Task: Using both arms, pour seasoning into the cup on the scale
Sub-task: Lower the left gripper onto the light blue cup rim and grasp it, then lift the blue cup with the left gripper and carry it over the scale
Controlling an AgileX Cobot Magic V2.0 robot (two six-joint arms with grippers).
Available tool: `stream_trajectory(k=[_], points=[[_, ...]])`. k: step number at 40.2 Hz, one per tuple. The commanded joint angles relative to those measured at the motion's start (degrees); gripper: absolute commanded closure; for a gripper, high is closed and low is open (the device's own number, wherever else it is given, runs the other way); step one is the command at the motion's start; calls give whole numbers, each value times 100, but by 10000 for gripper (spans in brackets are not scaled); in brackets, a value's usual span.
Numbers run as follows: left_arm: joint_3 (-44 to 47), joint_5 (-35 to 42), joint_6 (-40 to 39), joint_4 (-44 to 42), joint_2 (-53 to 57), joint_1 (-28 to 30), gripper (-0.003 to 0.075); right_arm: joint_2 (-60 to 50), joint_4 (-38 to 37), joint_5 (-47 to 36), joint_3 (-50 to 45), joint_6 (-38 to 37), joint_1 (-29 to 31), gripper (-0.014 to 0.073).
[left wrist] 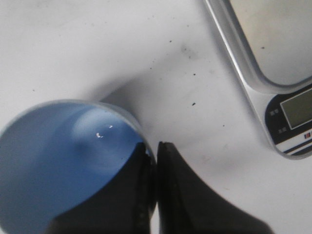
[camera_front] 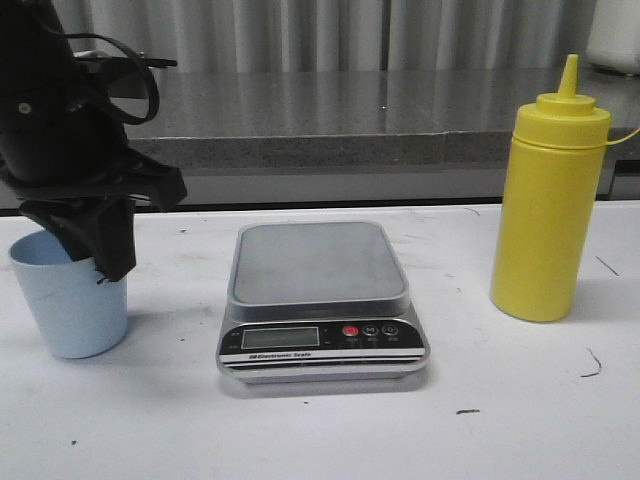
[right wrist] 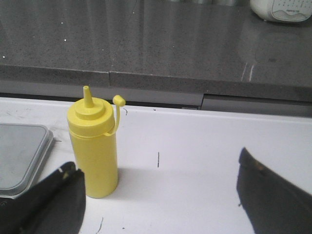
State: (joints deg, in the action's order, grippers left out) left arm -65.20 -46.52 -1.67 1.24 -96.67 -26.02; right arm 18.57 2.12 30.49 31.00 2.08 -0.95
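I need to set the light blue cup down on the middle of the silver scale platform [camera_front: 320, 264] with my left gripper.
The light blue cup [camera_front: 68, 300] stands on the white table left of the scale [camera_front: 318, 265]. My left gripper [camera_front: 105, 250] is shut on the cup's right rim, one finger inside and one outside; the left wrist view shows the cup [left wrist: 58, 161] with the gripper [left wrist: 155, 146] pinching its rim. The silver scale platform is bare. The yellow seasoning bottle [camera_front: 548, 210] stands upright right of the scale. My right gripper [right wrist: 153, 165] is open and empty, short of the bottle [right wrist: 92, 146], which stands beyond its one finger; it is out of the front view.
A grey stone counter ledge [camera_front: 340, 120] runs behind the table. The scale's corner shows in the left wrist view [left wrist: 273, 63] and the right wrist view [right wrist: 19, 151]. A white appliance [right wrist: 282, 9] sits on the counter at the back right.
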Motion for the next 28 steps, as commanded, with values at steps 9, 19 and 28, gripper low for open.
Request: stream_trajectory(k=[9,19,28], points=[[-774,-597,-9,-124,214,-51,740,85,34,-478,193,19,23,-49],[-2010,-1147,130,-124,122,-415,740,85,34,-473,193,19,23,-49],[-3125,-1514,130,-124,-583,-999,740,85,34,-473,193,19,23,-49]])
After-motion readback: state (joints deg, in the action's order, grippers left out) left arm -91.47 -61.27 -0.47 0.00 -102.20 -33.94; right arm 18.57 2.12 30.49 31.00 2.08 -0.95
